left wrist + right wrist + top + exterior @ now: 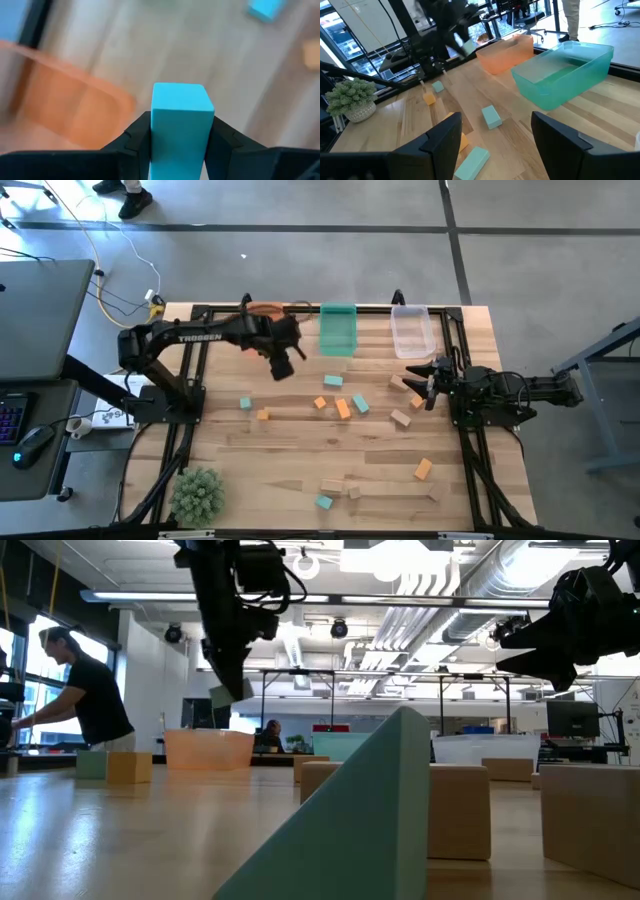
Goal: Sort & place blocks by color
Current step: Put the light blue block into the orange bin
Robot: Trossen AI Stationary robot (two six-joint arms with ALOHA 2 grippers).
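Next, I let go of the teal block with my left gripper inside the orange bin [275, 337] [64, 132], along its side facing the teal bin.
My left gripper [283, 366] hangs above the table, near the orange bin [265, 311], shut on a teal block [181, 125]. That block also shows in the low view [222, 696] and the right wrist view [468, 46]. Further blocks in teal [333, 381], orange [343, 409] and plain wood [401, 418] lie flat on the table's middle and near part. The teal bin [338, 330] and the clear bin [412, 331] stand at the far edge. My right gripper [430, 376] waits open at the table's right, with nothing between its fingers. My left gripper pinches the teal block by two opposite sides [156, 131] between its two fingers [134, 140]. The block's end [181, 97] sticks out past the fingertips. The fingers point steeply down, and the block is lifted clear of the table.
A fuzzy green plant [197, 495] stands at the near left corner. Loose blocks lie near the front edge, among them an orange one [423, 470] and a teal one [324, 502]. A laptop [30, 330] sits left of the table, and a person [90, 700] stands in the room behind.
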